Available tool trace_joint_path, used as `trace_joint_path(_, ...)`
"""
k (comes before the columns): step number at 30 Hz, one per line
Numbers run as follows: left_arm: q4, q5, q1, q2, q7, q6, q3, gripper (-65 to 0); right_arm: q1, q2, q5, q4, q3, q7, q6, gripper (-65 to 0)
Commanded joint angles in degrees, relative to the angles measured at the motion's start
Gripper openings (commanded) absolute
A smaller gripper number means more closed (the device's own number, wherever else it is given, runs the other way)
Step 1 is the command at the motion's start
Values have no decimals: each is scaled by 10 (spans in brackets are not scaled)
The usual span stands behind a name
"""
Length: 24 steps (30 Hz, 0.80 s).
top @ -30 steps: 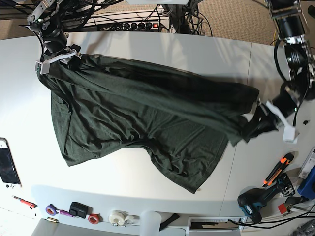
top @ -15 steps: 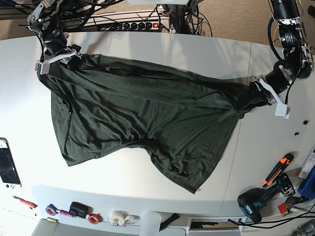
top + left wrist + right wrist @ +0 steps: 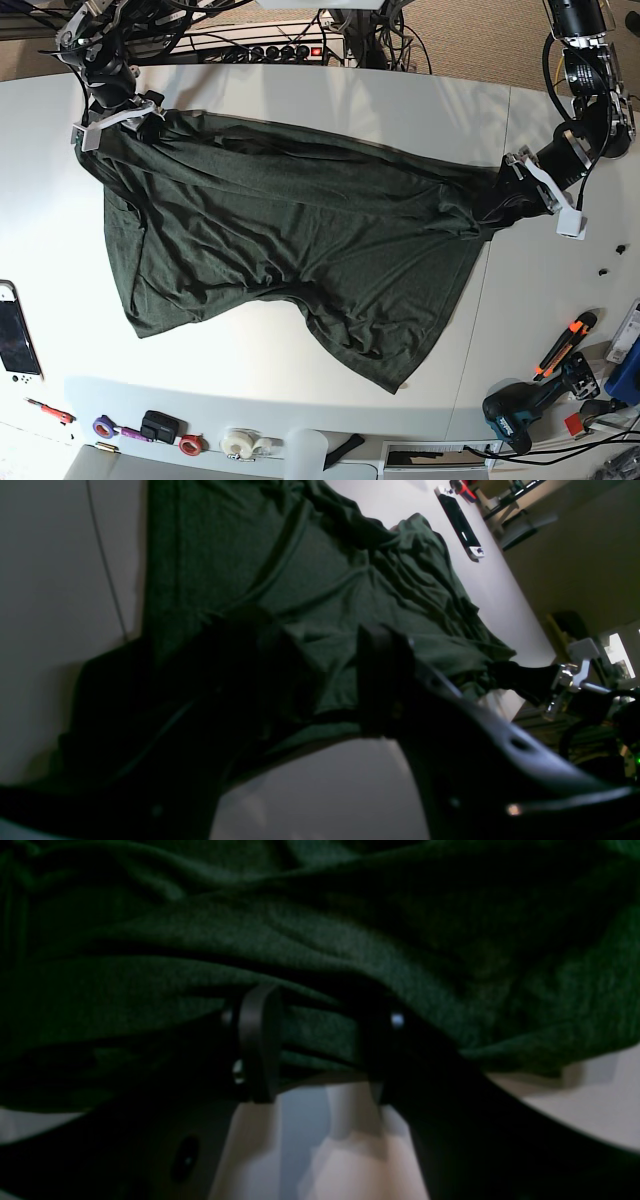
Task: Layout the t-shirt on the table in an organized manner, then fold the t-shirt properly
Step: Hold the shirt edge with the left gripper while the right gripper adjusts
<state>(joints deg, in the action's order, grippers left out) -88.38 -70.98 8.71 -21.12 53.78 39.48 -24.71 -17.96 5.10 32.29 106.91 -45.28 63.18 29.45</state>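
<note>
The open fingers of my right gripper straddle folds short of the t-shirt's end, so it should back away and pinch the t-shirt's outer corner (image 3: 88,157) before pulling the t-shirt's edge straight.
The dark green t-shirt (image 3: 290,240) lies spread and wrinkled across the white table (image 3: 330,95), its far edge running between both grippers. My right gripper (image 3: 148,120), at the far left of the base view, is part open at a bunched corner of the shirt; its wrist view shows fabric (image 3: 350,940) lying loose between the fingers (image 3: 257,1040). My left gripper (image 3: 505,200), at the right, is part open at the opposite corner; its wrist view shows cloth (image 3: 320,590) bunched between the dark fingers (image 3: 385,680). The shirt's lower part hangs loose toward the front.
A handheld game console (image 3: 15,345) lies at the left edge. Tape rolls (image 3: 240,442) and small items line the front edge. A drill (image 3: 520,412) and an orange knife (image 3: 565,345) lie at the front right. A power strip (image 3: 275,50) and cables sit behind the table.
My left gripper has moved toward the back of the table with its shirt corner, letting the cloth between the grippers go slack; in the last half second it shifted only slightly. The right arm has not moved.
</note>
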Motion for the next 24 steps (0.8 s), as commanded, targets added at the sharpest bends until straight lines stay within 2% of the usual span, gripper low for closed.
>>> trace_joint_path(1,-9,-15,-7,-8,-13,5,-3,-390,-1,-5,12,14,-1,-3,8,-384)
trace_joint_path(6,-9,-15,-8,-8,-13,5,-3,-390,-1,-19,31,66,-2,23,8,-379)
trace_joint_path(9,-9,-23,-8,-8,-13,5,-3,-390,-1,-22,49,111,-2,43,7,-318)
trace_joint_path(11,-9,-28,-8,-8,-13,5,-3,-390,-1,-22,58,143,-2,52,7,-314)
trace_joint_path(16,-9,-28,-14,-8,-19,5,-3,-389,-2,-17,63,203,-10,42,-7,-314)
trace_joint_path(20,-9,-28,-22,-8,-19,5,-3,-355,-2,13,91,206,-59,33,-9,-314)
trace_joint_path(22,-9,-28,-26,-7,-19,5,-3,-331,-2,28,113,206,-98,28,-30,-314)
trace_joint_path(24,-9,-28,-32,-6,-19,5,-3,-326,-5,28,116,199,-133,24,-51,-314)
